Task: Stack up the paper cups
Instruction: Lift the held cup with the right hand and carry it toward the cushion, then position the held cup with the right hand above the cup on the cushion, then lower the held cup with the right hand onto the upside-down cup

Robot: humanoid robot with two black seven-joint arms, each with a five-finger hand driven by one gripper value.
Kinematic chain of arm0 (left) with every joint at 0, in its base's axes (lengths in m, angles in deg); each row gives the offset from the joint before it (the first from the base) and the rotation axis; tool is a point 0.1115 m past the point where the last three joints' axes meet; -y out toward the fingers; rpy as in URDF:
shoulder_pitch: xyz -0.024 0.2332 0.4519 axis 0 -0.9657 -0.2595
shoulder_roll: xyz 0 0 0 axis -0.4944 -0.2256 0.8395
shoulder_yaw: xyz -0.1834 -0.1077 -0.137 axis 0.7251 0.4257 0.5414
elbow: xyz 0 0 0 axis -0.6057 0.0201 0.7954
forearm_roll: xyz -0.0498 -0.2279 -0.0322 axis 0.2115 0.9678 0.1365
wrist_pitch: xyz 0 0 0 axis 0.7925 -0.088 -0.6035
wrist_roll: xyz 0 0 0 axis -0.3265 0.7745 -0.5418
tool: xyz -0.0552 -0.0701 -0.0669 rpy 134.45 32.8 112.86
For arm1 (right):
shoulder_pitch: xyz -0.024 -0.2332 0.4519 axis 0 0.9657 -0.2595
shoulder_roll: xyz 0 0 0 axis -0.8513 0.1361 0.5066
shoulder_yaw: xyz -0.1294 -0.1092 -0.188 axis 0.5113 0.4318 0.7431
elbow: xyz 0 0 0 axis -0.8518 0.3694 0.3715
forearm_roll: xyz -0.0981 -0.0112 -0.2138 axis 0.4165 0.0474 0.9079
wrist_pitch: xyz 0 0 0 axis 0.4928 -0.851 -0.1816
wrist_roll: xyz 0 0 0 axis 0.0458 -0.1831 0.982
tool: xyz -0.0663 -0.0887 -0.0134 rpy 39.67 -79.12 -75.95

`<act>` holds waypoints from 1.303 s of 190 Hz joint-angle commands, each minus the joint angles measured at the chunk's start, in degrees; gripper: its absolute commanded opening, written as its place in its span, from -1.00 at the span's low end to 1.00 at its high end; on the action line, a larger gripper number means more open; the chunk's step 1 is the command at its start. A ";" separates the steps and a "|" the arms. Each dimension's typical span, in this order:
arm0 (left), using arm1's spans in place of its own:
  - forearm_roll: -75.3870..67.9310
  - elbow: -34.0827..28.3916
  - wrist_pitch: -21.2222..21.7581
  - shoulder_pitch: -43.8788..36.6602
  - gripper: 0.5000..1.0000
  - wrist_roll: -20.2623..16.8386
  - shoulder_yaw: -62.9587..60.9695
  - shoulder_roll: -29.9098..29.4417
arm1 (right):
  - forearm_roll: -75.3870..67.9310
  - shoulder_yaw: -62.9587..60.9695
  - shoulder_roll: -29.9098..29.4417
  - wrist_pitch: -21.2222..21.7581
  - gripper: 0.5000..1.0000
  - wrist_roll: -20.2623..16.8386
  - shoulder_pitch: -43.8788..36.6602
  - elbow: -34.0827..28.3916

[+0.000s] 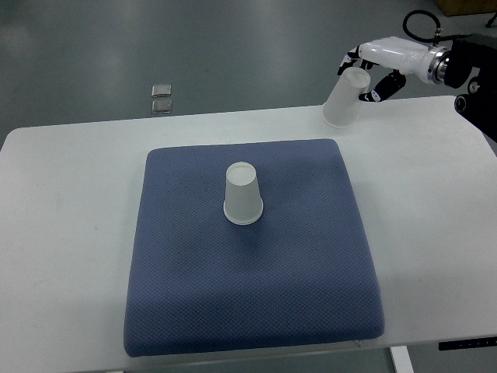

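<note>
Next, my right gripper lets go of the paper cup it holds, over the upside-down cup (242,165) that is standing on the blue mat.
A white paper cup (243,194) stands upside down near the middle of the blue mat (248,287). My right hand (371,71) comes in from the upper right and is shut on a second white paper cup (345,99). That cup is upside down and tilted, held above the table's far edge, beyond the mat's far right corner. The left hand is not in view.
The mat lies on a white table (70,233). Two small clear squares (161,99) lie on the grey floor beyond the table's far edge. A black robot part (477,93) shows at the right edge.
</note>
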 commanded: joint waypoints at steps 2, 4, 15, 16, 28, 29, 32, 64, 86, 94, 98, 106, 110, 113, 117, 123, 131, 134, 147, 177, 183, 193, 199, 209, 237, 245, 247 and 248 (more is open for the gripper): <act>0.00 -0.06 0.00 0.00 1.00 0.01 0.00 0.00 | -0.96 -0.24 0.97 1.81 -0.63 0.10 -2.69 -4.66; 0.00 0.02 0.00 0.00 1.00 0.01 0.00 0.00 | -1.14 -0.32 1.06 2.16 -0.63 0.10 -2.95 -5.18; 0.00 0.02 0.00 0.00 1.00 0.01 0.00 0.00 | -2.55 -0.32 1.06 3.21 -0.63 0.10 -4.35 -8.34; 0.00 0.02 0.00 0.00 1.00 0.01 0.00 0.00 | -2.55 -0.32 1.06 3.22 -0.63 0.10 -4.36 -8.35; 0.00 0.02 0.00 0.00 1.00 0.01 0.00 0.00 | -3.78 -0.32 0.79 3.92 -0.63 0.10 -5.76 -10.98; 0.00 0.02 0.00 0.00 1.00 0.01 0.00 0.00 | -3.78 -0.32 0.79 3.92 -0.63 0.10 -5.76 -10.99; 0.00 0.02 0.00 0.00 1.00 0.01 0.00 0.00 | -3.95 -0.32 0.62 4.18 -0.63 0.10 -6.20 -11.77; 0.00 0.02 0.00 0.00 1.00 0.01 0.00 0.00 | -4.57 -0.32 -1.31 8.40 -0.64 0.10 -8.75 -16.17; 0.00 0.02 0.00 0.00 1.00 0.01 0.00 0.00 | -4.57 -0.32 -3.07 11.56 -0.64 0.01 -9.63 -17.67; 0.00 0.02 0.00 0.00 1.00 0.01 0.00 0.00 | -4.48 -0.32 -3.78 12.71 -0.63 0.01 -9.98 -18.10; 0.00 0.02 0.00 0.00 1.00 0.01 0.00 0.00 | -4.57 -0.32 -3.95 13.15 -0.63 0.01 -10.16 -18.37; 0.00 -0.06 0.00 0.00 1.00 0.01 0.00 0.00 | -4.48 -0.32 -4.57 14.11 -0.63 -0.08 -10.51 -18.98; 0.00 0.02 0.00 0.00 1.00 0.01 0.00 0.00 | -4.39 -0.32 -4.92 14.47 -0.63 -0.16 -10.68 -19.34; 0.00 0.02 0.00 0.00 1.00 -0.08 0.00 0.00 | -4.39 -0.24 -5.27 14.81 -0.63 -0.16 -10.86 -19.60; 0.00 0.02 0.00 0.00 1.00 0.01 0.00 0.00 | -4.30 -0.24 -5.53 15.08 -0.63 -0.16 -11.03 -19.86; 0.00 0.02 0.00 0.00 1.00 0.01 0.00 0.00 | -4.30 -0.24 -5.80 15.34 -0.63 -0.25 -11.12 -20.21; 0.00 -0.06 0.00 0.00 1.00 0.01 0.00 0.00 | -4.13 -0.24 -6.06 15.78 -0.63 -0.34 -11.21 -21.09; 0.00 -0.06 0.00 0.00 1.00 0.01 0.00 0.00 | -3.87 -0.24 -6.06 16.05 -0.63 -0.34 -11.30 -21.36; 0.00 0.02 0.00 0.00 1.00 0.01 0.00 0.00 | -3.69 -0.06 -6.24 17.01 -0.62 -0.52 -11.91 -22.15; 0.00 0.02 0.00 0.00 1.00 0.01 0.00 0.00 | -2.28 0.82 -6.41 17.80 -0.62 -0.60 -12.35 -23.55; 0.00 -0.06 0.00 0.00 1.00 0.01 0.00 0.00 | -0.96 0.82 -6.41 17.72 -0.62 -0.60 -12.09 -23.55; 0.00 0.02 0.00 0.09 1.00 0.01 0.00 0.00 | 1.32 0.73 -6.50 17.54 -0.63 -0.60 -11.74 -23.82; 0.00 -0.06 0.00 0.00 1.00 0.01 0.00 0.00 | 2.37 0.73 -6.50 17.45 -0.63 -0.60 -11.48 -24.26; 0.00 0.02 0.00 0.00 1.00 0.01 0.00 0.00 | 3.17 0.73 -6.50 17.28 -0.63 -0.60 -11.30 -24.78; 0.00 0.02 0.00 0.09 1.00 0.01 0.00 0.00 | 4.39 0.82 -6.41 17.19 -0.62 -0.60 -11.12 -25.14; 0.00 0.02 0.00 0.00 1.00 0.01 0.00 0.00 | 4.75 0.82 -6.41 17.19 -0.63 -0.60 -11.12 -25.14; 0.00 0.02 0.00 0.00 1.00 0.01 0.00 0.00 | 4.92 0.82 -6.41 17.19 -0.63 -0.60 -11.12 -25.14; 0.00 -0.06 0.00 0.00 1.00 0.01 0.00 0.00 | 5.01 0.82 -6.41 17.28 -0.63 -0.60 -11.21 -25.14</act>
